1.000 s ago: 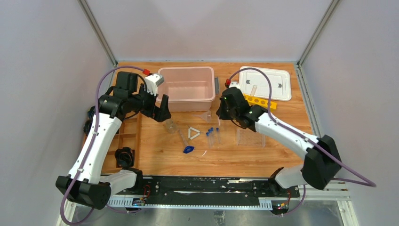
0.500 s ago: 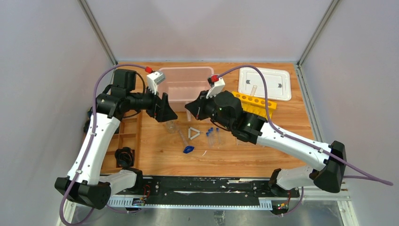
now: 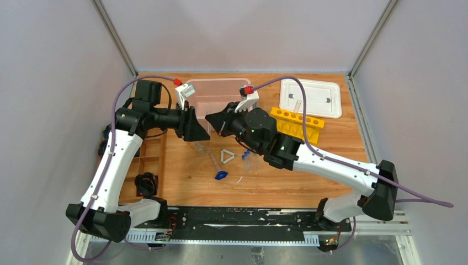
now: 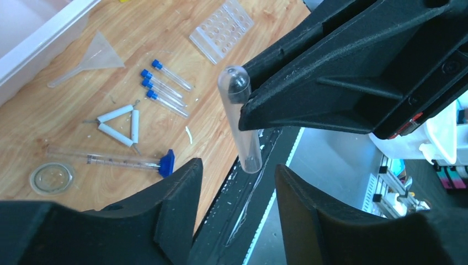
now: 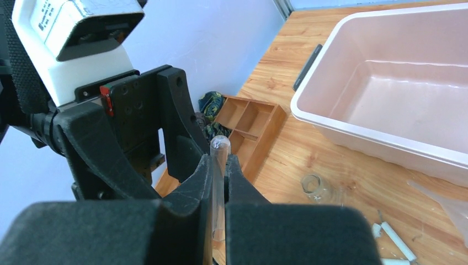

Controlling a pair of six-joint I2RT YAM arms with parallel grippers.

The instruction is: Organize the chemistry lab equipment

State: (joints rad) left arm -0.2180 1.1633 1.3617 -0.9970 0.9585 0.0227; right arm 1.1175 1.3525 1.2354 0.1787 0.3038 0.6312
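The tube lies crosswise in my right gripper, so my left gripper should take the tube first, so that my right gripper can grip its top end (image 4: 234,75) from above.
A clear uncapped tube (image 4: 242,121) is held upright in the air in front of the pink bin, with my right gripper (image 5: 219,163) shut on it. The tube (image 5: 218,165) sticks up past the fingertips. My left gripper (image 4: 237,164) faces it, open, and the tube's lower end hangs just in front of the gap, touching neither finger. On the table lie blue-capped tubes (image 4: 163,83), a white triangle (image 4: 118,124), a funnel (image 4: 99,52), a clear rack (image 4: 221,30), a beaker (image 4: 51,178) and a measuring cylinder with a blue foot (image 4: 167,163). In the top view the two grippers meet, left gripper (image 3: 200,130) and right gripper (image 3: 212,118).
The pink bin (image 3: 218,83) stands at the back centre. A yellow rack (image 3: 298,124) lies tilted right of the right arm, with a white lid (image 3: 312,96) behind it. A wooden organiser (image 3: 152,157) sits at the left edge.
My right arm has swung left from the yellow rack, carrying the clear tube up to the left gripper. The left jaws have narrowed around the tube's end.
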